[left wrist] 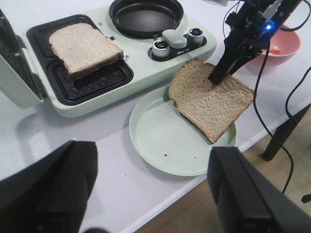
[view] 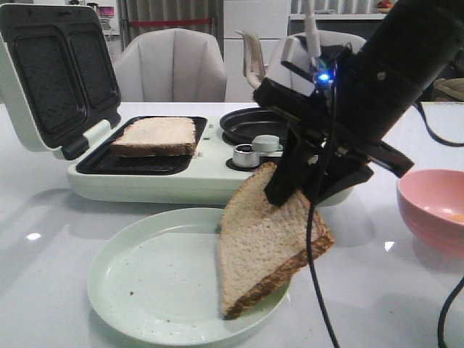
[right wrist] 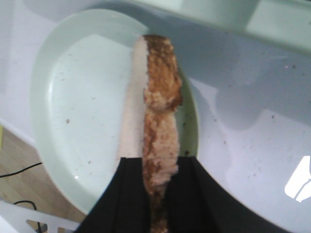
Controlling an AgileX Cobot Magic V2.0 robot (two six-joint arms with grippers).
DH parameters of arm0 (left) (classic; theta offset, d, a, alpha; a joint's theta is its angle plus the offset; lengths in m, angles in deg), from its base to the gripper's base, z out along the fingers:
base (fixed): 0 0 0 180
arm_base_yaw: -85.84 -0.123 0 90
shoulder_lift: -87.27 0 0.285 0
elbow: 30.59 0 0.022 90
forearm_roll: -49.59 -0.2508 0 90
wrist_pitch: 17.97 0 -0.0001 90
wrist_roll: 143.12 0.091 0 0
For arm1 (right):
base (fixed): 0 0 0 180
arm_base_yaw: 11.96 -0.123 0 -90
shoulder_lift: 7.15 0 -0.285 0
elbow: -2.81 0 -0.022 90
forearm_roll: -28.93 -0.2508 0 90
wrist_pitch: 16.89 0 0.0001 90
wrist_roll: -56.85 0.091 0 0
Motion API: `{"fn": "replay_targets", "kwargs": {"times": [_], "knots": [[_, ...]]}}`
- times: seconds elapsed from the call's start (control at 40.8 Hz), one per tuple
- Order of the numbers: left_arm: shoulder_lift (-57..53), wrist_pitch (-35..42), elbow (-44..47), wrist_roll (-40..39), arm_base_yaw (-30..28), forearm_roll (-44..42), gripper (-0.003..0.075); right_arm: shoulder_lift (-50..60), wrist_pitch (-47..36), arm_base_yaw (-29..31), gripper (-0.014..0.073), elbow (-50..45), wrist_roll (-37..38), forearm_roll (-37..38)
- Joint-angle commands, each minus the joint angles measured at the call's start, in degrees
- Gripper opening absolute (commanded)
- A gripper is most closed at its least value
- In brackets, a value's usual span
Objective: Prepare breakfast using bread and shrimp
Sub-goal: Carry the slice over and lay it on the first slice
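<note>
A slice lies on the sandwich maker's grill plate. My right gripper will let go of its bread slice, now tilted on the pale green plate, on top of the slice (view: 135, 138).
One slice of bread (view: 154, 135) (left wrist: 82, 47) lies flat on the left grill plate of the sandwich maker. My right gripper (view: 290, 190) (left wrist: 217, 77) (right wrist: 158, 184) is shut on the top edge of the second bread slice (view: 268, 239) (left wrist: 209, 99) (right wrist: 158, 121). That slice hangs tilted, its lower edge down on the right side of the pale green plate (view: 145, 290) (left wrist: 165, 141) (right wrist: 73, 97). A small orange-red piece, apparently the shrimp (left wrist: 275, 50), lies in the pink bowl. My left gripper (left wrist: 153, 194) is open over the table's front edge, holding nothing.
The mint sandwich maker (view: 145, 181) stands behind the plate, its lid (view: 51, 72) raised at the left. It has a round pan (view: 250, 125) and knobs (view: 245, 156). The pink bowl (view: 435, 206) (left wrist: 284, 43) sits at the right. A cable (view: 319, 290) dangles from the right arm.
</note>
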Motion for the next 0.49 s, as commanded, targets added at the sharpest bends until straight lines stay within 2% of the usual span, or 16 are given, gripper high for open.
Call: {"fn": "replay_targets", "kwargs": {"times": [0.0,0.147,0.294,0.466], "knots": [[0.2,4.6,-1.5,-0.3,0.1,0.2,0.0529,6.9,3.2,0.0,0.0036,2.0,-0.8,-2.3],[0.2,4.6,-1.5,-0.3,0.1,-0.2,0.0529,12.3,1.3,-2.3,0.0036,5.7,-1.9,-2.6],[0.2,4.6,-1.5,-0.3,0.1,-0.7,0.0529,11.2,-9.4,-6.2,0.0036,9.9,-3.6,-3.7],[0.2,4.6,-1.5,-0.3,0.1,-0.7,0.0529,4.4,-21.7,-9.0,0.0036,14.5,-3.6,-11.9]]}}
